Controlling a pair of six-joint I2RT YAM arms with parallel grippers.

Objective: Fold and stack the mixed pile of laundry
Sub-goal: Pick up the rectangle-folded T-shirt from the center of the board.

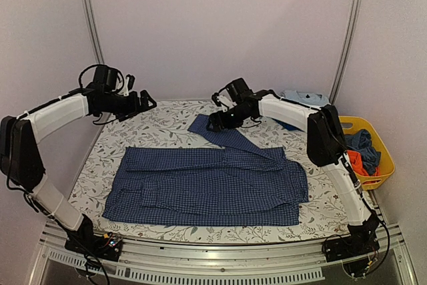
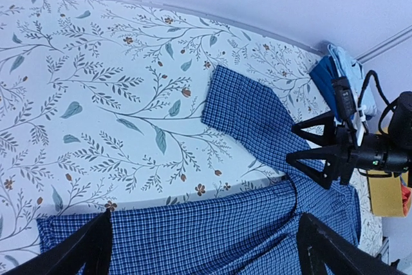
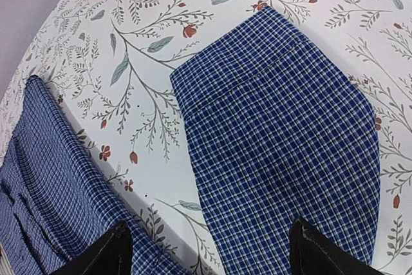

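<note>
The blue small-check shirt's sleeve runs between its cuff and the shirt's body. Next, my right gripper closes on the sleeve's middle (image 1: 217, 139) (image 3: 226, 220) there, leaving the cuff end loose.
The blue small-check shirt (image 1: 207, 188) lies spread flat on the flowered table, one sleeve (image 1: 220, 135) stretched toward the back. My right gripper (image 1: 215, 122) hovers open and empty just above that sleeve's cuff end; the right wrist view shows the sleeve (image 3: 283, 127) between its spread fingertips (image 3: 322, 252). My left gripper (image 1: 147, 103) is open and empty, raised over the table's back left, away from the shirt. Its wrist view shows the shirt body (image 2: 212, 230) below and the right gripper (image 2: 325, 152) beyond. Dark navy cloth (image 1: 361, 142) and red-orange cloth (image 1: 355, 162) lie in the basket.
The yellow plastic basket (image 1: 383, 165) stands on the table, at its right edge. A light blue garment (image 1: 301, 98) lies at the back right corner. Bare flowered tabletop (image 1: 160, 128) shows at the back left. White walls and metal posts enclose the back.
</note>
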